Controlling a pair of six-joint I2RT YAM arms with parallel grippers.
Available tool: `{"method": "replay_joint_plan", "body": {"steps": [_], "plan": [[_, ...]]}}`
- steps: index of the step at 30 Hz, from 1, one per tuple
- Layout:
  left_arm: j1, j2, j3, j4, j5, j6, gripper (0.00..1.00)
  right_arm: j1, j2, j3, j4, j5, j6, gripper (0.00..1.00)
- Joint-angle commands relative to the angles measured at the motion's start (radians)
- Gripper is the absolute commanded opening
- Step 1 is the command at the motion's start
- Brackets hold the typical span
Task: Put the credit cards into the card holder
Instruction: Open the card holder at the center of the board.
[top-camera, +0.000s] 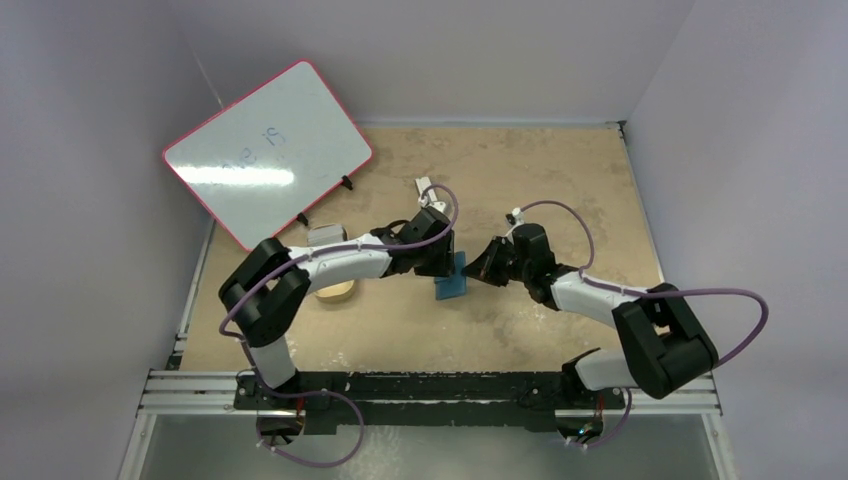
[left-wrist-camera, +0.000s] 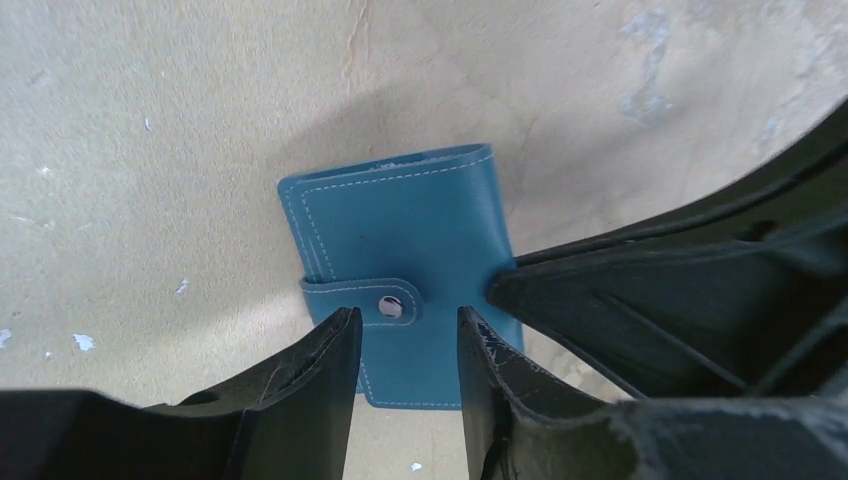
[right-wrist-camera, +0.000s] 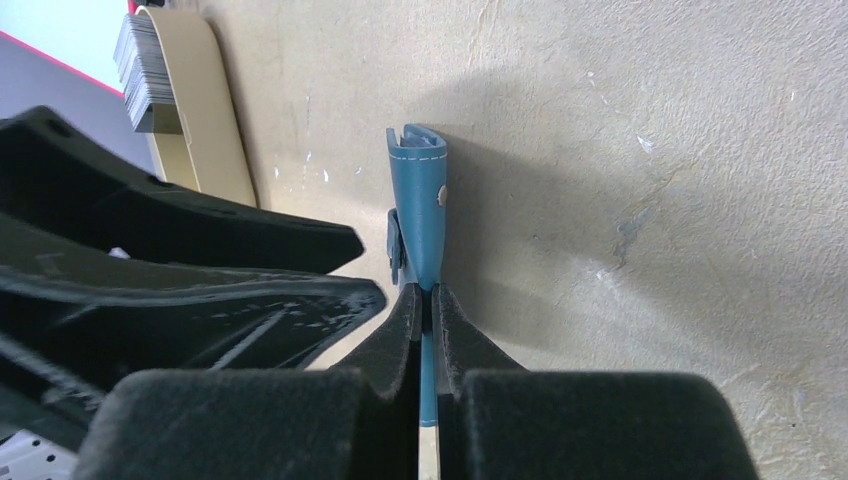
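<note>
Next, I grip the tab (left-wrist-camera: 365, 300) with my left gripper while my right gripper spreads the cover open, because the snap tab lies across the front of the folded card holder.
The teal card holder (top-camera: 452, 280) is folded shut, its tab and round snap (left-wrist-camera: 392, 306) facing the left wrist camera. My right gripper (right-wrist-camera: 426, 292) is shut on one edge of the holder (right-wrist-camera: 420, 200) and holds it edge-on over the table. My left gripper (left-wrist-camera: 405, 318) is open, with a finger on either side of the snap tab, close to the holder (left-wrist-camera: 410, 230) but not gripping it. A stack of grey credit cards (right-wrist-camera: 140, 60) stands in a tan tray (right-wrist-camera: 200, 110) at the left, also in the top view (top-camera: 325, 236).
A red-framed whiteboard (top-camera: 268, 150) leans at the back left. A small white oblong block (top-camera: 424, 188) lies behind the left gripper (top-camera: 440, 255). The tan tray (top-camera: 336, 291) sits under the left forearm. The right gripper (top-camera: 482, 266) faces the left one closely.
</note>
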Motion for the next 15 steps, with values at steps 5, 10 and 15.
{"method": "replay_joint_plan", "body": {"steps": [5,10,15], "plan": [[-0.015,0.081,0.029,0.033,0.028,0.037,0.41,0.002,-0.009,0.041,0.033,-0.005,-0.010,0.00],[-0.017,0.113,0.033,-0.020,-0.093,0.047,0.41,0.003,-0.010,0.048,0.029,-0.009,-0.017,0.00],[-0.017,0.135,0.047,-0.045,-0.201,0.074,0.31,0.003,-0.001,0.037,0.052,-0.023,-0.020,0.00]]}}
